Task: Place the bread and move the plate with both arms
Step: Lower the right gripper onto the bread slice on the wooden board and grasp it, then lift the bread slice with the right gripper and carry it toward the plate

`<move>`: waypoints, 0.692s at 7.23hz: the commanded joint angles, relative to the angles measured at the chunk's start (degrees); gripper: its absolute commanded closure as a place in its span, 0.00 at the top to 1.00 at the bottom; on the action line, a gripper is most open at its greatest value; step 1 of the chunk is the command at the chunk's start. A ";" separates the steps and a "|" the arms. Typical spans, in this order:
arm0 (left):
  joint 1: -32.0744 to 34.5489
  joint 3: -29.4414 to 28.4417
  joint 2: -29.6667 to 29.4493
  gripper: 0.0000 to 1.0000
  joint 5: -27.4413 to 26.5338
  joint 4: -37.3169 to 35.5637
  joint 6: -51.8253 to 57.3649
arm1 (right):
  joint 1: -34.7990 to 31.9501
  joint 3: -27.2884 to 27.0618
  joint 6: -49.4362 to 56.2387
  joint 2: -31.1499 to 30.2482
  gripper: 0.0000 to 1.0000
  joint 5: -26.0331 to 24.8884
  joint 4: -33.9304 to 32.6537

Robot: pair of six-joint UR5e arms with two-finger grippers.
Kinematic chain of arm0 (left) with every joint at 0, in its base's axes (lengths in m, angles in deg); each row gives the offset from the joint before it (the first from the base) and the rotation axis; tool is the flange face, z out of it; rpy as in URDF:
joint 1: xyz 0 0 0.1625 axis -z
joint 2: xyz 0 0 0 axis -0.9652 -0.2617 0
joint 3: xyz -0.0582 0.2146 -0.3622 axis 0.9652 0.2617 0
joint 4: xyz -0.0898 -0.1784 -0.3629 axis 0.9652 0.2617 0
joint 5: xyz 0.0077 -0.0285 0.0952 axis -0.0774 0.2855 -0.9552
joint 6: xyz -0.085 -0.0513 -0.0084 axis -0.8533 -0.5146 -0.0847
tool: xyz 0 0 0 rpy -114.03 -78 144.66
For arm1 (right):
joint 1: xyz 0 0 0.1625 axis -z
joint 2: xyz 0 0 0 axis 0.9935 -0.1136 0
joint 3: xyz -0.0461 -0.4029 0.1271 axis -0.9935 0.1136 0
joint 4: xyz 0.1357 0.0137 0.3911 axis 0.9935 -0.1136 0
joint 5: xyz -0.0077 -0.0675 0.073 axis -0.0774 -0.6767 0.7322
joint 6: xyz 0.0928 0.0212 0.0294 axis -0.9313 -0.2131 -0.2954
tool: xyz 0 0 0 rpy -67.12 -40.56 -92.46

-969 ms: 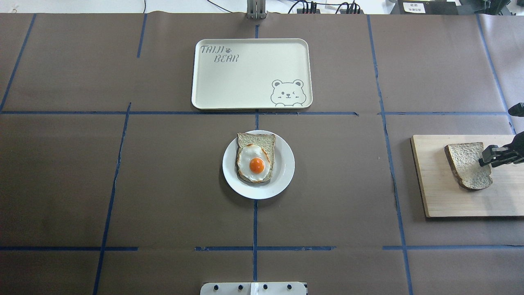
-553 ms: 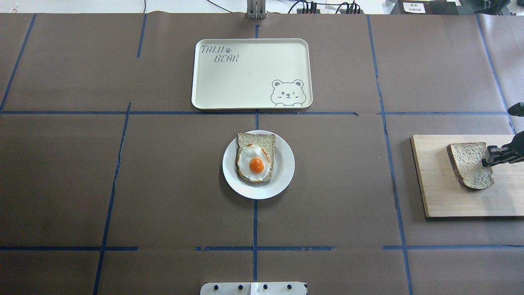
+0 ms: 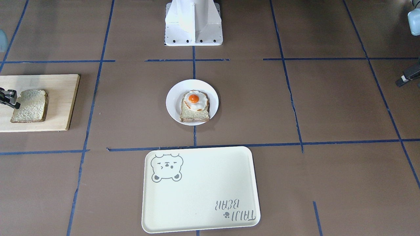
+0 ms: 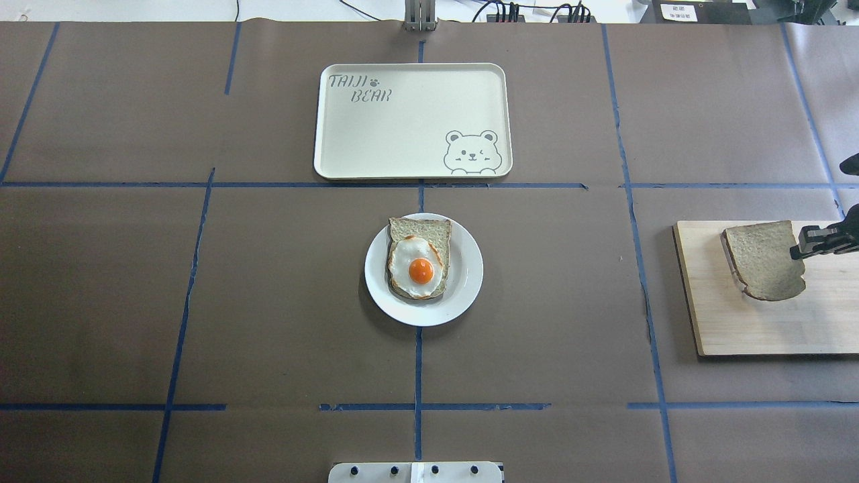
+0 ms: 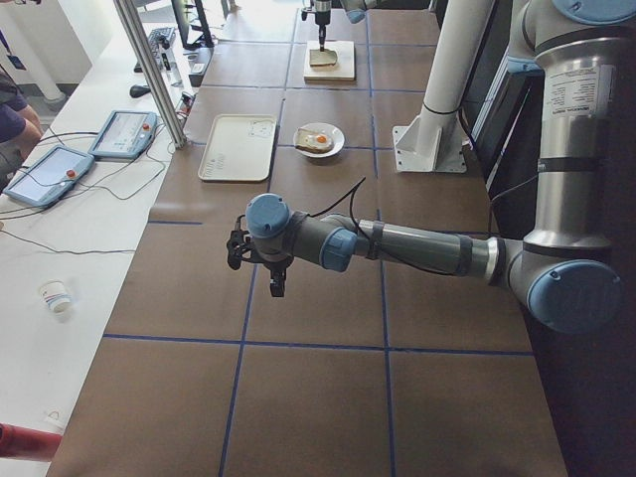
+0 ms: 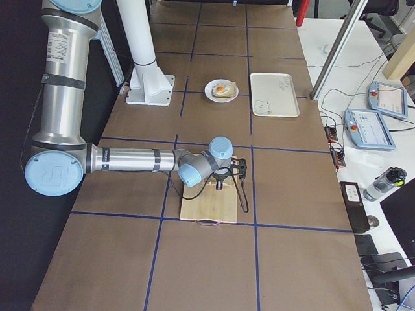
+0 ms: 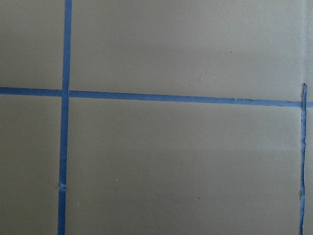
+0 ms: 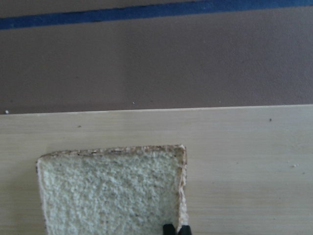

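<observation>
Next, my right gripper lets go of the plain bread so that it lands on top of the fried egg [image 3: 192, 97] on the white plate.
The plain bread [image 4: 764, 260] hangs tilted just above the wooden board, its shadow on the wood. My right gripper [image 4: 804, 245] is shut on the slice's right edge; it also shows in the front view [image 3: 11, 98] beside the bread [image 3: 29, 105]. In the right wrist view the bread [image 8: 110, 191] fills the lower left, with the fingertips [image 8: 169, 228] pinching its right edge. The white plate [image 4: 463, 295] sits mid-table and bears a second slice with a fried egg [image 4: 420, 267]. My left gripper [image 5: 260, 260] hovers over bare table far to the left; I cannot tell whether it is open.
The wooden cutting board [image 4: 738, 329] lies at the table's right end. A cream tray [image 4: 409, 121] with a bear drawing lies beyond the plate. The white robot base [image 3: 193, 23] stands at the near edge. Blue tape lines cross the brown table.
The right gripper closed on the bread's edge and raised it; the slice now tilts off the board and sits slightly higher and further left in the overhead view.
</observation>
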 commanded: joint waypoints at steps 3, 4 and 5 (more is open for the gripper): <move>0.07 -0.19 0.00 1.00 0.00 0.00 -0.09 | -4.05 -7.11 -13.74 10.26 0.00 6.46 -0.07; 0.07 -0.19 0.00 1.00 0.00 0.00 -0.09 | -2.57 -8.42 -22.96 15.09 0.00 6.47 -0.07; 0.07 -0.28 0.00 1.00 0.00 0.00 -0.09 | 1.28 -10.70 -30.53 19.06 0.00 6.12 0.01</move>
